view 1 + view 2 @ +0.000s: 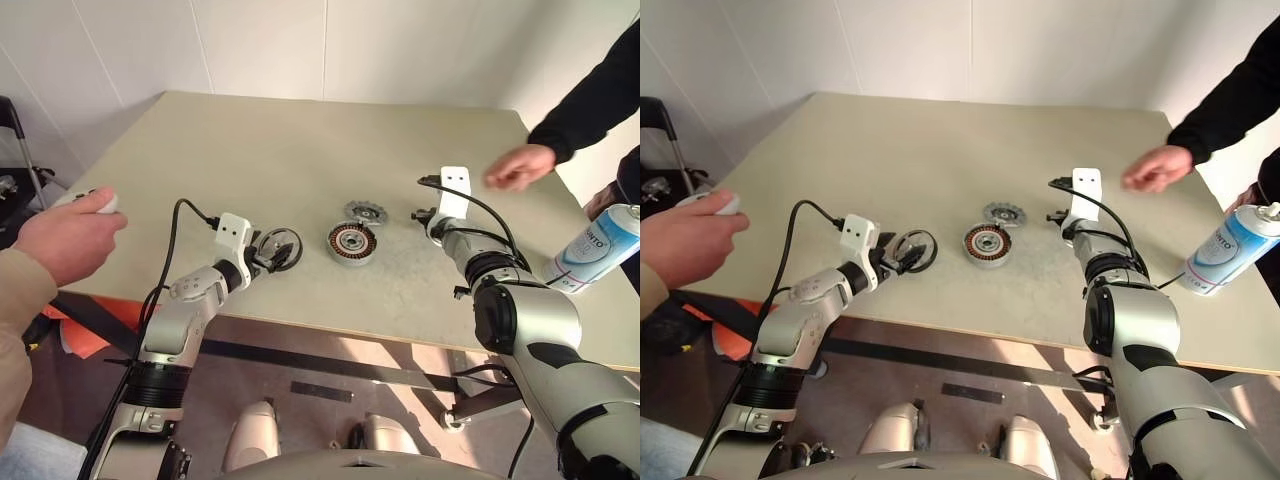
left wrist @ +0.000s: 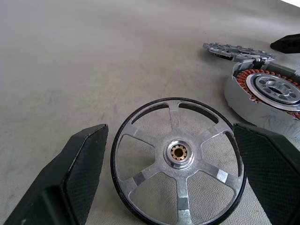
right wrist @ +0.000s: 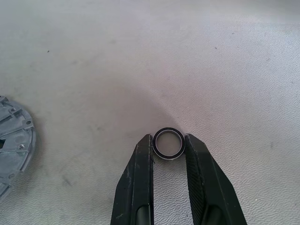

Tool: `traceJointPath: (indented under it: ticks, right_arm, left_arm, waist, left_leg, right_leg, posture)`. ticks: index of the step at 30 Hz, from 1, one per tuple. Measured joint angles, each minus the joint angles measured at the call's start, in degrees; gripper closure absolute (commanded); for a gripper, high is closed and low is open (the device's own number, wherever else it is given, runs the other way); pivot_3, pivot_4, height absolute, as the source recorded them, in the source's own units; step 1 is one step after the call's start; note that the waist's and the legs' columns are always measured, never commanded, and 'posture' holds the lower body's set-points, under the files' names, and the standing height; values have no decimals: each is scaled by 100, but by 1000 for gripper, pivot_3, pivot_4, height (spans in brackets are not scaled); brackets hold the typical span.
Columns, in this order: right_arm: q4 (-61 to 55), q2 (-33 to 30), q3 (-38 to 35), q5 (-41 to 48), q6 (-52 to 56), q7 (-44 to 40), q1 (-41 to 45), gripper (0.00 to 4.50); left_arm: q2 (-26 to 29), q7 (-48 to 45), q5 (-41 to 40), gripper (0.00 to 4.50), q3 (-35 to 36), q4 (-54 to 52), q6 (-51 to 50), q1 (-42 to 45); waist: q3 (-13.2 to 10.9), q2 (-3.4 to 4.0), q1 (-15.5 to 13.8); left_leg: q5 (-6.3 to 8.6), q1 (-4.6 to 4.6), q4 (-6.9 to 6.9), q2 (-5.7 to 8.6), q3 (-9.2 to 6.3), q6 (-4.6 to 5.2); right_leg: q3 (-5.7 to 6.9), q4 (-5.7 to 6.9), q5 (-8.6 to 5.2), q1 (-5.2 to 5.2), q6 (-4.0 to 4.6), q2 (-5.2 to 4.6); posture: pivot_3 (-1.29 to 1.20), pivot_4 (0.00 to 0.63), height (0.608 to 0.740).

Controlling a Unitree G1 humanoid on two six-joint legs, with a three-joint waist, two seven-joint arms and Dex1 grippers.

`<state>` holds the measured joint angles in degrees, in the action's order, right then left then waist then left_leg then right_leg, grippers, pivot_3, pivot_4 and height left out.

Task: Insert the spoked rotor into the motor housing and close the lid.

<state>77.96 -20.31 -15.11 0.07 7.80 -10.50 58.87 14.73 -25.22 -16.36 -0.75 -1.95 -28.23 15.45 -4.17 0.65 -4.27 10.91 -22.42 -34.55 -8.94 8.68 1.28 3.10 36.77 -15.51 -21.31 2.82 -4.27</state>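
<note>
Next, my right gripper lets go of the small dark ring in the centre of the motor housing [image 1: 350, 239], in the hub opening inside the circle of copper windings.
The spoked rotor [image 2: 178, 159], a dark ring with slim silver spokes and a brass hub, sits tilted, one side raised, between the fingers of my open left gripper [image 2: 171, 133]. I see a small gap at one finger, and the other finger is close to the rim. Just past it sits the motor housing [image 1: 352, 243], with copper windings showing inside. The notched silver lid [image 1: 366, 212] lies flat behind the housing. Right of them, my right gripper [image 3: 168, 140] is shut on a small dark ring [image 3: 168, 143] just above the table, with a fingertip on each side.
A person's hand [image 1: 520, 165] hovers over the table's far right. A blue-and-white spray can [image 1: 595, 250] stands at the right edge. At the left, another hand [image 1: 65, 235] holds a small white device. The beige table [image 1: 250, 140] stretches bare behind the parts.
</note>
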Motion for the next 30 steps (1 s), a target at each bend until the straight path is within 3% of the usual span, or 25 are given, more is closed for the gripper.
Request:
traceJointPath:
  ticks: [7,14,23,30]
  right_arm:
    - [0,-1,25,-2,0,-285,44,3863]
    - [-805,33,410,29,6,-1963,167,3863]
    - [-5363,387,1709,451,1844,-3463,-2072,3863]
    - [-6557,129,2269,444,2401,-3565,-2480,3863]
  left_arm:
    - [0,1,-2,0,2,0,-2,0]
    - [-40,59,-60,0,46,0,-219,22]
    - [-95,-19,-299,0,81,-99,-561,253]
    - [-109,-74,-319,0,47,-106,-556,252]
  waist:
    - [-1,2,7]
    - [-2,3,-7]
    - [-2,3,-151]
    - [-3,1,-141]
  left_leg:
    - [0,-1,0,0,0,0]
    - [-2,-10,-4,-3,1,16]
    - [-1,-19,-11,-6,-2,34]
    - [0,41,0,-5,-3,-4]
  right_leg:
    - [0,0,0,-1,0,0]
    - [2,0,0,-7,0,0]
    - [6,-5,1,-6,-2,0]
    - [3,-6,0,40,-5,0]
  posture:
    - [0,0,740]
    - [0,0,740]
    - [0,0,740]
    - [0,0,740]
